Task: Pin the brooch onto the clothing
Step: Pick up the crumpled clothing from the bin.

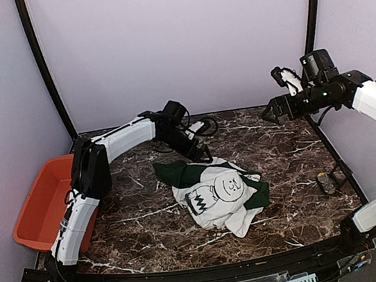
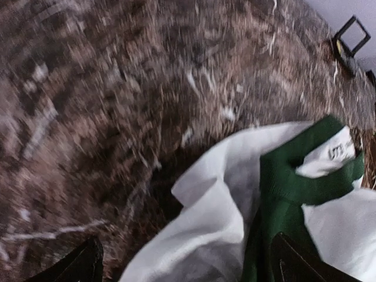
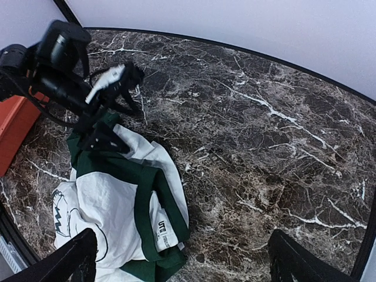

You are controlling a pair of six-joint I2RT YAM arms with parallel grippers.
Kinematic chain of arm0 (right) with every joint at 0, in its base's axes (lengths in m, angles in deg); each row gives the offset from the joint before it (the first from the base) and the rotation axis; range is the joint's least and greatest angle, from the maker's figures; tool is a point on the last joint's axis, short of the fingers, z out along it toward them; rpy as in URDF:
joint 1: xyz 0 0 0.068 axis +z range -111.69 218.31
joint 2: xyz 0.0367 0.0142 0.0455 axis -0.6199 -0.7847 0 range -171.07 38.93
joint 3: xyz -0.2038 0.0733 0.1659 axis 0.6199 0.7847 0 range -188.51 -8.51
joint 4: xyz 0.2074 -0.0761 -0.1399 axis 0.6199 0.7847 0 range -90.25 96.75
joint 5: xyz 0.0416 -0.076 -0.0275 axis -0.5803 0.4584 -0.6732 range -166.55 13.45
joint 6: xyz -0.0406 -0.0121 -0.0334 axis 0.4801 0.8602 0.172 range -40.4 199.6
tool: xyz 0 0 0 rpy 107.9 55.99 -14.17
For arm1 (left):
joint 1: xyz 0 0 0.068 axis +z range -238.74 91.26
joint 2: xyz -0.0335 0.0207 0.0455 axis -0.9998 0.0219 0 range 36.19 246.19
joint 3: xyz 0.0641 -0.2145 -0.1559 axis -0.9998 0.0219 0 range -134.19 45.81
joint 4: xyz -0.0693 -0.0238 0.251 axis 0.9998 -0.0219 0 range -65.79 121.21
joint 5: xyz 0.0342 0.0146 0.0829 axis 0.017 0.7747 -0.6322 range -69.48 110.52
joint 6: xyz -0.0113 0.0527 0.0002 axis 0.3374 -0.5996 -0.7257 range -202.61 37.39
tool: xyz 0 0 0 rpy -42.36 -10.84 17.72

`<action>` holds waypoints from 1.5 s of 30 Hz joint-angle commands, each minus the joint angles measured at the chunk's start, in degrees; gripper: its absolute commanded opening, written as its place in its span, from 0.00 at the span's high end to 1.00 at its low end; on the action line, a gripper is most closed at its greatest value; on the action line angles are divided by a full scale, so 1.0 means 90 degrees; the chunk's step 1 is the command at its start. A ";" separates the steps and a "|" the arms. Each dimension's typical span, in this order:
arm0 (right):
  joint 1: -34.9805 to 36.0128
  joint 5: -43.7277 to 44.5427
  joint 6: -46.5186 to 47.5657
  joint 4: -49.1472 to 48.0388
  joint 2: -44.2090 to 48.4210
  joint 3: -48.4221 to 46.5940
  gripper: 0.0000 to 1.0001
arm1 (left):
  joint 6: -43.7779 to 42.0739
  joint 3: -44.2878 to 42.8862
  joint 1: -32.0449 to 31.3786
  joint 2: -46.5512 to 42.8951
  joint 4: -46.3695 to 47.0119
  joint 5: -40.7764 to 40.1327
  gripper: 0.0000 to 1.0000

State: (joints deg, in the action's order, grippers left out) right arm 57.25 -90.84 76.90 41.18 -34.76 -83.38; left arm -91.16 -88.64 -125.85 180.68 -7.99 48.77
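Note:
My left gripper is going to close on the dark green sleeve (image 1: 193, 170) (image 2: 254, 268) near the white T-shirt's collar.
The white T-shirt (image 1: 216, 192) with dark green sleeves and a black cartoon print lies crumpled at the table's middle. My left gripper (image 1: 200, 154) is open, low over the shirt's far-left edge. In the left wrist view, white cloth (image 2: 217, 217) and the green collar (image 2: 288, 182) lie between its spread fingers (image 2: 82, 264). My right gripper (image 1: 271, 112) is open and empty, raised high at the right. Its wrist view looks down on the shirt (image 3: 117, 200) from well above. A small gold-and-dark object (image 1: 327, 182), possibly the brooch, lies on the table at the right.
An orange bin (image 1: 43, 203) stands on the table, at its left edge. A small black frame (image 1: 341, 174) stands next to the small object at the right; it also shows in the left wrist view (image 2: 351, 35). Dark marble table (image 1: 281, 156) and black corner posts ring the workspace.

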 commanded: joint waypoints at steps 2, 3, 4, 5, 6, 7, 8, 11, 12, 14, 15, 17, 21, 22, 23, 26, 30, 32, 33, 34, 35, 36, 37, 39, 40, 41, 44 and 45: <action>0.0047 0.0058 -0.0153 -0.0160 0.0168 0.0436 0.01 | -0.0653 0.0491 -0.0118 -0.0345 -0.1238 0.0668 0.01; 0.0069 0.0041 -0.0166 -0.0222 0.0135 0.0489 0.01 | -0.0671 0.0577 -0.0129 -0.0349 -0.1234 0.0826 0.01; 0.0079 0.0039 -0.0182 -0.0248 0.0104 0.0534 0.01 | -0.0666 0.0726 -0.0132 -0.0340 -0.1231 0.0923 0.01; 0.0109 0.0059 -0.0188 -0.0264 0.0057 0.0559 0.01 | -0.0653 0.0787 -0.0132 -0.0341 -0.1231 0.1094 0.01; 0.0141 0.0105 -0.0188 -0.0260 0.0008 0.0573 0.01 | -0.0603 0.0871 -0.0135 -0.0336 -0.1223 0.1286 0.01; 0.0173 0.0158 -0.0175 -0.0253 -0.0038 0.0588 0.01 | -0.0588 0.0934 -0.0135 -0.0345 -0.1224 0.1422 0.01; 0.0196 0.0216 -0.0170 -0.0242 -0.0085 0.0584 0.01 | -0.0542 0.0959 -0.0135 -0.0353 -0.1217 0.1632 0.01; 0.0289 0.0315 -0.0150 -0.0216 -0.0184 0.0597 0.01 | -0.0421 0.1174 -0.0129 -0.0489 -0.1045 0.2058 0.02; 0.0307 0.0333 -0.0141 -0.0215 -0.0197 0.0608 0.01 | -0.0308 0.1270 -0.0134 -0.0593 -0.0943 0.2301 0.04; 0.0338 0.0382 -0.0140 -0.0216 -0.0200 0.0639 0.01 | -0.0184 0.1576 -0.0134 -0.0803 -0.0662 0.2613 0.10; 0.0351 0.0401 -0.0140 -0.0218 -0.0192 0.0663 0.01 | -0.0134 0.1826 -0.0135 -0.0875 -0.0434 0.2662 0.15; 0.0372 0.0373 -0.0140 -0.0246 -0.0201 0.0699 0.01 | -0.0058 0.2134 -0.0161 -0.1041 -0.0247 0.2703 0.23; 0.0474 0.0313 -0.0138 -0.0312 -0.0302 0.0767 0.01 | -0.0254 0.2473 -0.0235 -0.1106 -0.0387 0.2806 0.60; 0.0490 0.0317 -0.0139 -0.0322 -0.0344 0.0786 0.01 | -0.0247 0.2619 -0.0248 -0.1140 -0.0309 0.2930 0.72; 0.0509 0.0324 -0.0140 -0.0334 -0.0392 0.0787 0.01 | -0.0179 0.2690 -0.0245 -0.1175 -0.0223 0.3032 0.91; 0.0581 0.0318 -0.0139 -0.0333 -0.0560 0.0756 0.01 | 0.0287 0.3095 -0.0178 -0.1548 0.0746 0.3071 0.99; 0.0675 0.0389 -0.0113 -0.0283 -0.0797 0.0616 0.01 | 0.2112 0.4116 0.0183 -0.2533 0.3851 0.2877 0.99; 0.0702 0.0428 -0.0110 -0.0272 -0.0886 0.0534 0.01 | 0.3056 0.4581 0.0389 -0.3044 0.5414 0.2689 0.99; 0.0705 0.0414 -0.0105 -0.0281 -0.0909 0.0506 0.01 | 0.3352 0.4653 0.0477 -0.3302 0.5720 0.2571 0.99; 0.0713 0.0388 -0.0110 -0.0301 -0.0955 0.0491 0.01 | 0.3377 0.4672 0.0493 -0.3404 0.5983 0.2519 0.99; 0.0717 0.0319 -0.0126 -0.0330 -0.0985 0.0479 0.01 | 0.3281 0.4645 0.0500 -0.3565 0.5970 0.2465 0.99; 0.0731 0.0242 -0.0137 -0.0381 -0.1019 0.0493 0.01 | 0.3244 0.4612 0.0505 -0.3633 0.5936 0.2466 0.99; 0.0738 0.0143 -0.0153 -0.0443 -0.1043 0.0512 0.01 | 0.3201 0.4639 0.0508 -0.3796 0.5942 0.2479 0.99; 0.0782 -0.0052 -0.0159 -0.0666 -0.1043 0.0619 0.02 | 0.3089 0.5078 0.0507 -0.4159 0.6135 0.2418 0.99; 0.0793 -0.0155 -0.0154 -0.0798 -0.1026 0.0694 0.01 | 0.3028 0.5262 0.0509 -0.4301 0.6222 0.2347 0.99; 0.0796 -0.0273 -0.0138 -0.0953 -0.1007 0.0778 0.01 | 0.2981 0.5591 0.0509 -0.4600 0.6302 0.2324 0.99; 0.0806 -0.0622 -0.0078 -0.1503 -0.0999 0.0997 0.01 | 0.2696 0.6278 0.0510 -0.5250 0.6317 0.2244 0.99; 0.0806 -0.0852 -0.0045 -0.1749 -0.1013 0.1087 0.01 | 0.2644 0.6619 0.0509 -0.5374 0.6360 0.2243 0.99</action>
State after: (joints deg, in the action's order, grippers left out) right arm 63.98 -92.34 75.98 34.08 -44.03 -76.21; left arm -65.50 -36.89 -120.84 138.12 45.21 69.33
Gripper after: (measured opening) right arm 0.986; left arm 0.041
